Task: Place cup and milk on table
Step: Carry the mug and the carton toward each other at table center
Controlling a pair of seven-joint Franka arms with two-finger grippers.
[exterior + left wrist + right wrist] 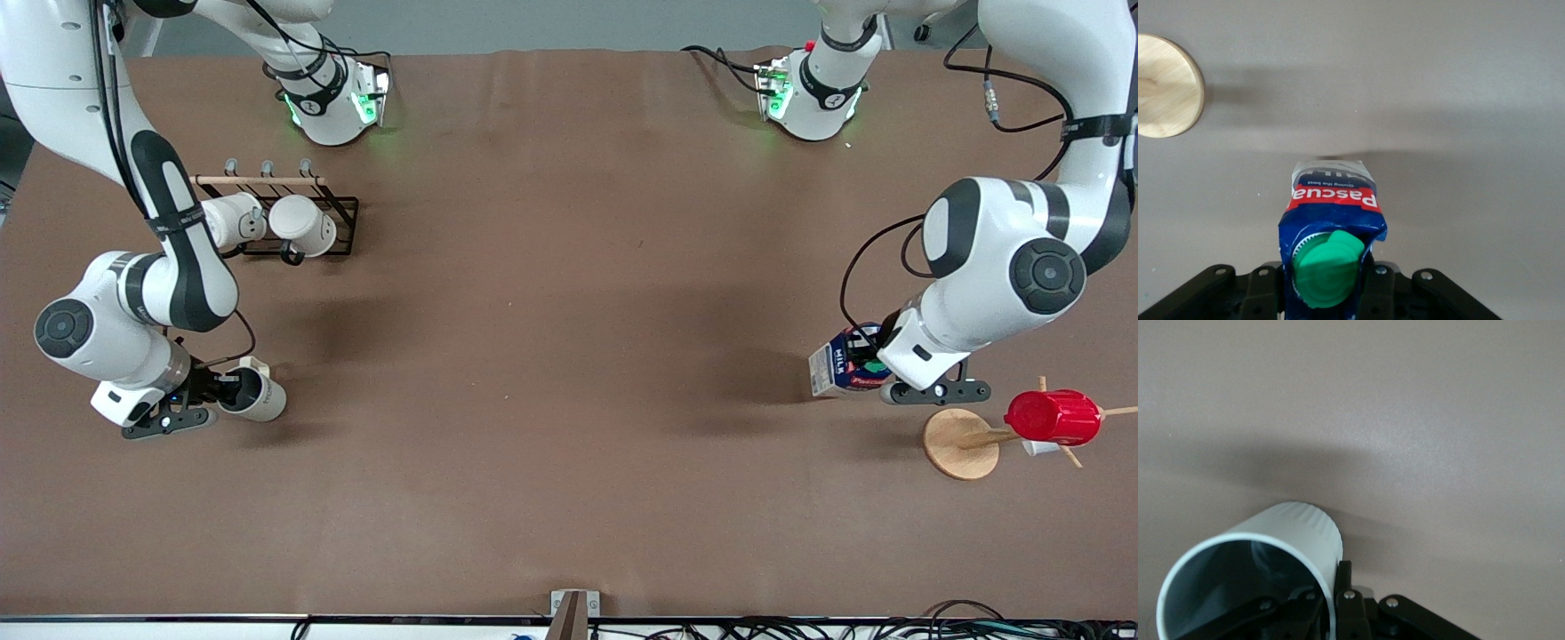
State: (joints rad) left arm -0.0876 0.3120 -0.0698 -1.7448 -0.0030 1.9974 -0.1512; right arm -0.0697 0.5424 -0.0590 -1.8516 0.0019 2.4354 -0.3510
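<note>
Next, my right gripper releases the cup on the brown table, about midway [575, 370] between the black rack and the wooden stand. The cup is now held upright low over the table.
My right gripper [213, 397] is shut on the rim of the cream-white cup [260, 395], one finger inside and one outside. It holds the cup upright, low over the brown table [569, 373] at the right arm's end. In the right wrist view the cup [1295, 533] shows its grey inside, and the gripper [1331, 603] pinches its wall. My left gripper [876, 372] is shut on the dark-blue milk [840, 363], upright over the table at the left arm's end. In the left wrist view the milk [1331, 200] shows its green cap between the fingers of the gripper [1328, 273].
A black rack [333, 227] with two all-white mugs [302, 224] stands farther from the front camera than the cup. A wooden stand with a round base [958, 443] carries a red cup [1053, 417] beside the milk. The base also shows in the left wrist view [1165, 87].
</note>
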